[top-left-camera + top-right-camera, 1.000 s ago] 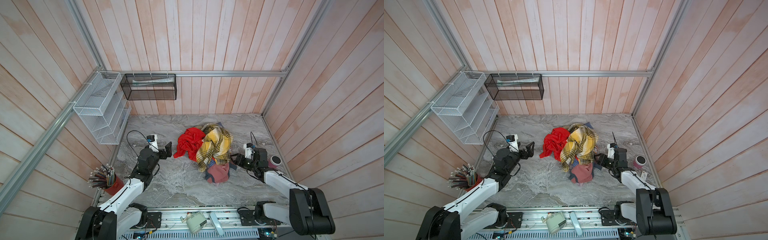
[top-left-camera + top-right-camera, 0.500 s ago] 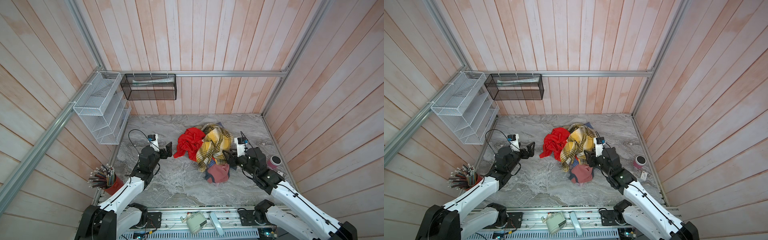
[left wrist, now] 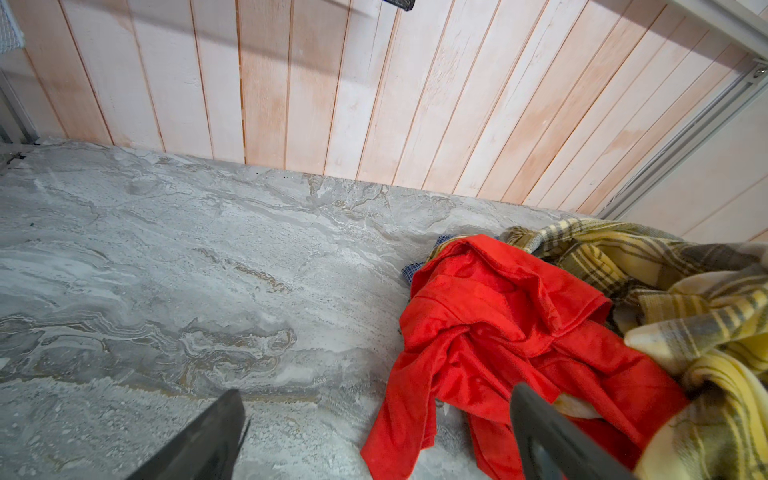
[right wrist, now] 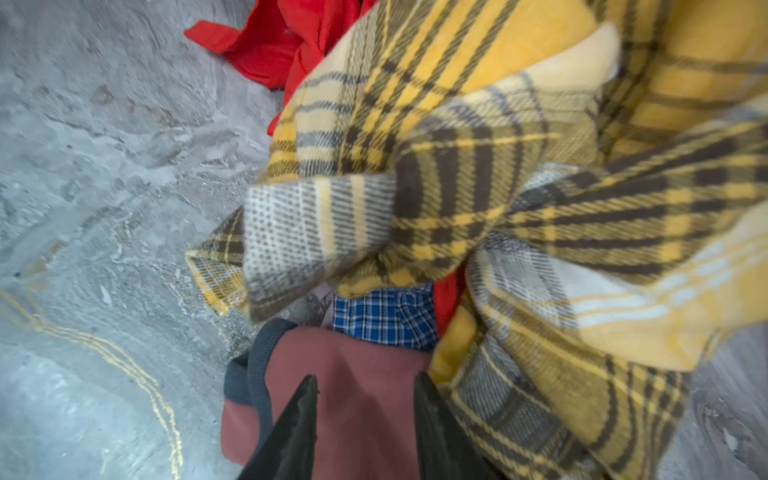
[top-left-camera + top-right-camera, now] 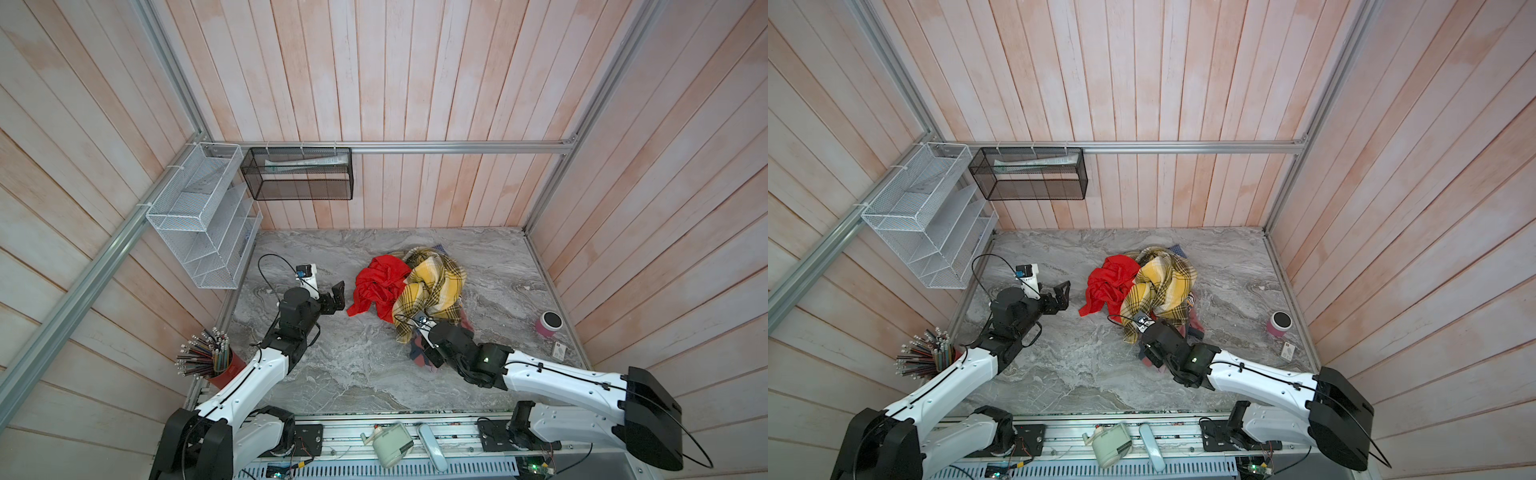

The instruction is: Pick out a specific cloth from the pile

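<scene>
The robot's left gripper should next go to the yellow-brown plaid cloth's side [image 5: 417, 285] [image 3: 677, 345] that lies against the red cloth and close there.
The pile [image 5: 415, 291] lies mid-table in both top views: a red cloth [image 5: 380, 286], a yellow-brown plaid cloth [image 5: 434, 286] and a dusty pink garment [image 4: 365, 365] at the near side. Of the blue checked cloth, only a patch [image 4: 386, 318] shows under the plaid, plus a corner [image 5: 440, 248] at the far edge. My right gripper [image 4: 365, 378] hovers over the pink garment, jaws partly apart, with pink fabric seen between the fingers. My left gripper [image 5: 337, 297] stands wide open just left of the red cloth [image 3: 498, 324], holding nothing.
A pink can with a dark lid [image 5: 550, 323] and a small card [image 5: 559, 350] sit at the right wall. A red cup of pencils [image 5: 216, 361] stands near left. A white wire rack [image 5: 203, 216] and a black mesh basket [image 5: 299, 174] hang on the walls.
My right arm has swung from the pile's right side to its near side, over the pink garment, and its jaws have narrowed. The left arm has stayed put.
</scene>
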